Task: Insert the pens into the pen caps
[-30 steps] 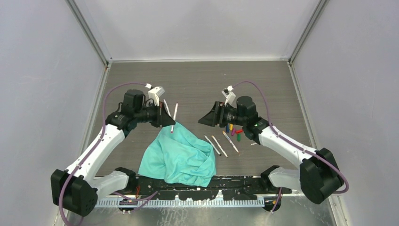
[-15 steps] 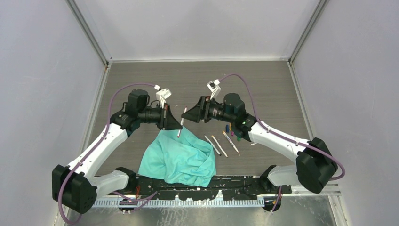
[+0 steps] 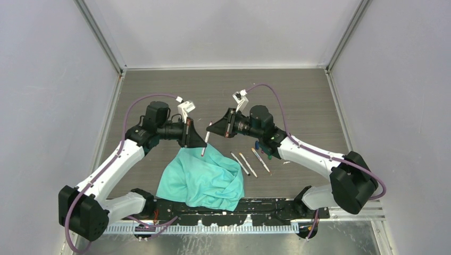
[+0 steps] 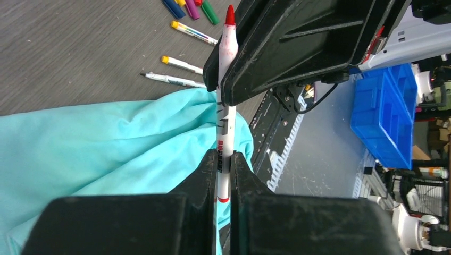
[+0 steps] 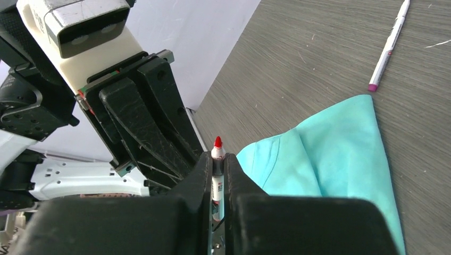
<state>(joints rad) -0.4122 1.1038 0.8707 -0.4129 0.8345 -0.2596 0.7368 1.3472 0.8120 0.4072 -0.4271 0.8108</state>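
Next, my left gripper grips the pen's lower body (image 4: 224,159) deeper and holds it alone, because my right gripper is blocking the pen below its red tip where the cap goes.
A white pen with a red tip (image 4: 225,114) is held roughly level above the teal cloth (image 3: 205,178). My left gripper (image 4: 224,162) is shut on its lower barrel. My right gripper (image 5: 217,162) is shut on the same pen (image 5: 217,149) just below the red tip. In the top view the two grippers meet tip to tip, left gripper (image 3: 202,142) and right gripper (image 3: 210,129), with the pen (image 3: 204,146) between them. Three more pens (image 3: 249,163) lie right of the cloth. The pen caps (image 4: 190,7) lie bunched beyond them, blue, yellow, purple, red and green.
Another pen with a purple tip (image 5: 389,45) lies on the bare table beyond the cloth's corner (image 5: 340,154). The caps (image 3: 264,147) sit under my right forearm. Grey walls enclose the table on three sides.
My right gripper swung left to the pen held by the left gripper and closed on its upper end. The left gripper carried the pen a little rightwards before that.
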